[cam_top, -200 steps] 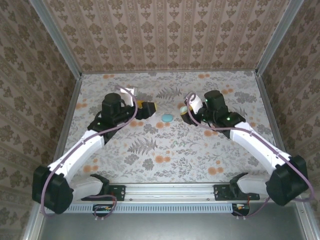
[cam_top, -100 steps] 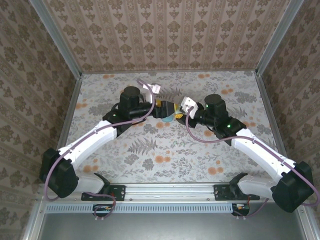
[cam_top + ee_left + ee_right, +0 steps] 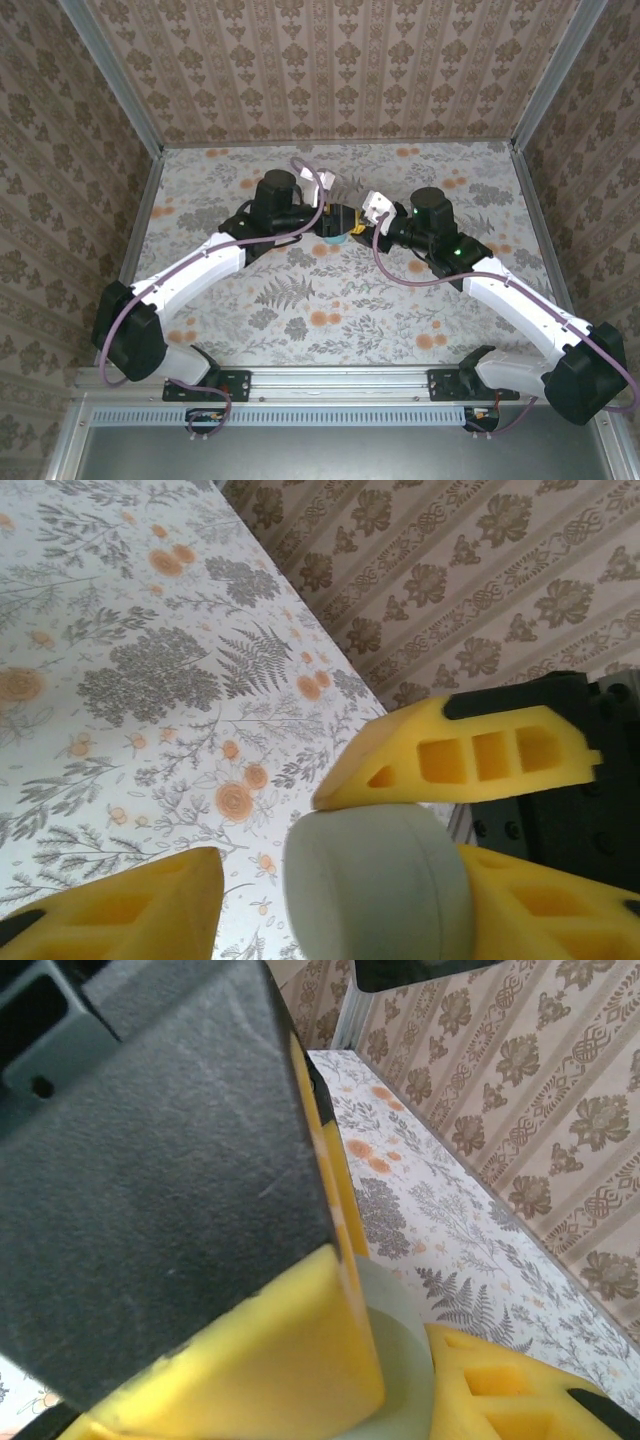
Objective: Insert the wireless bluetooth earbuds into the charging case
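I should close my left gripper on the charging case (image 3: pixel 445 885) before my right gripper opens and backs off, because my right gripper still holds the case and there is a gap between the case and one of my left fingers.
The charging case (image 3: pixel 375 880) is a pale grey-green rounded pebble with its lid shut. My right gripper (image 3: pixel 405 1370) is shut on the charging case (image 3: pixel 395 1310). One of its yellow fingers (image 3: pixel 450 760) lies across the top of the case in the left wrist view. My left gripper (image 3: pixel 340 880) straddles the case: its right finger touches it and a gap remains at its left finger. In the top view the left gripper (image 3: pixel 333 215) and the right gripper (image 3: pixel 353 228) meet at the table's middle back. The earbuds are hidden.
A teal pebble-shaped case (image 3: pixel 332 240) lies on the flowered table (image 3: pixel 330 300) just under the two grippers. Patterned walls close the back and both sides.
My left arm has swung right to the right gripper and its jaws have narrowed round the case. The right gripper shifted left with the case, then held still.
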Tool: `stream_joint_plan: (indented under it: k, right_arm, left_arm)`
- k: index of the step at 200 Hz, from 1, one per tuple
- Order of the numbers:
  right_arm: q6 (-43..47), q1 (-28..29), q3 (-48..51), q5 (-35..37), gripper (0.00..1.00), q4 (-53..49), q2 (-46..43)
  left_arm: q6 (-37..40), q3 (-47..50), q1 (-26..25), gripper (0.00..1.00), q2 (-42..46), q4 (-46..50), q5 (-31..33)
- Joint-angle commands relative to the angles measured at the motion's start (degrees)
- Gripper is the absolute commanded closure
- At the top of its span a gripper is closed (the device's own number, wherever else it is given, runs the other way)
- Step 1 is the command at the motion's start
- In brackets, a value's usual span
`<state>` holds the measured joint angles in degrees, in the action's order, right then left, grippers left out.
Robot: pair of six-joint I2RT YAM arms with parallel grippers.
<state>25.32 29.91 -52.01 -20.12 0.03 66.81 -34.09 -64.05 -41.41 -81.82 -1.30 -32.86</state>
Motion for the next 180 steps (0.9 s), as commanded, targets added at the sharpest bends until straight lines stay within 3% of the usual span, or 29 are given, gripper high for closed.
stream_joint_plan:
  k: [1, 29, 48, 75, 125, 180]
  right_arm:
    - [-0.71, 0.41, -0.38, -2.04, 0.59, 2.52, -0.66]
    - [-0.98, 0.33, 1.14, -1.61, 0.52, 3.83, -1.72]
    - [-1.75, -0.65, 5.20, -2.07, 0.43, 8.63, -3.73]
    - [-2.19, -4.07, 10.50, -7.42, 0.34, 16.00, -5.06]
    - [-5.01, -7.05, 10.93, -12.55, 0.37, 22.52, -6.04]
    - [-5.11, -7.19, 12.23, -11.89, 0.40, 25.36, -7.71]
  left_arm:
    - [1.31, -2.34, -0.36, 0.57, -0.63, 1.12, -0.84]
    - [-0.56, -2.05, -0.24, 0.79, 0.66, -0.81, 0.06]
    - [-4.00, -1.12, 0.10, 0.85, 1.91, -4.64, -1.13]
    - [-10.98, 0.58, 0.28, 0.86, 2.72, -11.37, -5.16]
    - [-16.31, 1.11, 0.19, 0.86, 3.34, -13.30, -7.57]
    - [-18.60, 1.02, 0.29, 0.86, 4.11, -12.96, -5.27]
